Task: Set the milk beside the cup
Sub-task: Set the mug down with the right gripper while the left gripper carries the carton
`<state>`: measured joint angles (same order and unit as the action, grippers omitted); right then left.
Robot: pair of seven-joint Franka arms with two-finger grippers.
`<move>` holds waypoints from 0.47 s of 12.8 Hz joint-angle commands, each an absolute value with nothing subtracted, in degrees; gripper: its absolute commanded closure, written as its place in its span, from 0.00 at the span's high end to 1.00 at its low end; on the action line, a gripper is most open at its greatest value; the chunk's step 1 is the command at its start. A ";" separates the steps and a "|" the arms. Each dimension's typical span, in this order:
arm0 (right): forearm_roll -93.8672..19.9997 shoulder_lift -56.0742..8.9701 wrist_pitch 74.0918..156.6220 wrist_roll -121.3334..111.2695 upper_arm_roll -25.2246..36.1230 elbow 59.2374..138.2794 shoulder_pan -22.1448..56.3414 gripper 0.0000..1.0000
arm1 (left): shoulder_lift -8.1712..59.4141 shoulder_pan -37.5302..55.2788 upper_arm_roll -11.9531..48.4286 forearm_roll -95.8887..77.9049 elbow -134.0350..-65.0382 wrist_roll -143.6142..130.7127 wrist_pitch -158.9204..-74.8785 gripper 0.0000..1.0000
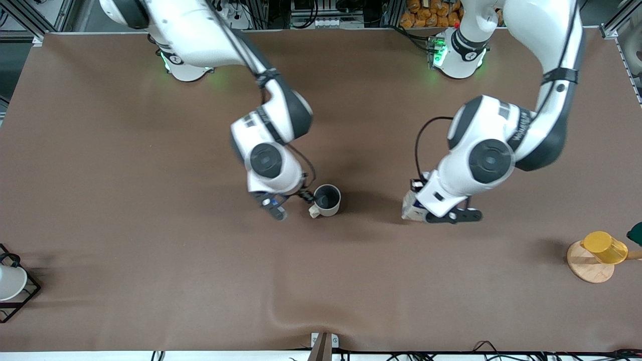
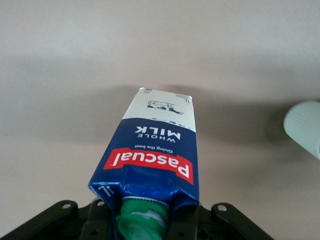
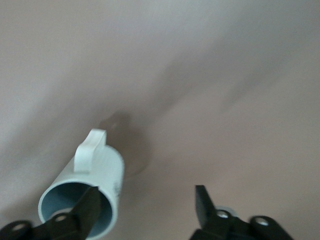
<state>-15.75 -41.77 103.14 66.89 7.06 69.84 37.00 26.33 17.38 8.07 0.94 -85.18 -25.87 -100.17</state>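
The robot's left gripper needs to release the milk, now still held clear of the table and away from the cup, only once it is on the table point(image 1: 326, 184), close against the robot-facing side of the cup.
The milk point(image 1: 410, 204) is a dark blue carton with a green cap, and it sits under my left gripper point(image 1: 420, 209). In the left wrist view the left gripper point(image 2: 142, 226) is shut on the gabled top of the milk point(image 2: 155, 150), by the green cap. The carton's base is at or just above the table. The cup point(image 1: 327, 200), a beige mug with a grey inside, stands upright toward the right arm's end from the milk, with a gap between them. It also shows in the left wrist view point(image 2: 305, 127). My right gripper point(image 1: 291, 203) is open and empty beside the cup point(image 3: 82, 192). In the right wrist view point(image 3: 145, 205) one finger overlaps the cup's rim.
A yellow cup point(image 1: 604, 247) hangs on a wooden mug stand point(image 1: 588, 268) at the left arm's end, with a dark green object point(image 1: 636, 233) beside it. A white cup in a black wire rack point(image 1: 11, 283) stands at the right arm's end. The table cover has a wrinkle point(image 1: 281, 311) near the front edge.
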 commanded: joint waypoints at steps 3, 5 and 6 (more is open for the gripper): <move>-15.56 -32.79 88.36 39.02 6.59 69.26 20.35 1.00 | 25.84 27.14 7.91 -0.16 -85.25 -36.11 -97.56 0.00; -15.56 -32.61 83.69 23.98 6.59 69.43 12.52 1.00 | 28.11 28.82 7.91 -4.11 -81.59 -36.82 -97.47 0.00; -15.56 -32.61 82.63 17.21 6.59 69.69 8.30 1.00 | 29.43 30.39 7.91 -6.31 -79.74 -39.00 -97.47 0.00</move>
<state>-15.49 -33.34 83.91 27.90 8.03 67.29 14.72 26.72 29.18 8.34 -2.81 -84.40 -36.81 -98.60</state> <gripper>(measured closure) 0.000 0.687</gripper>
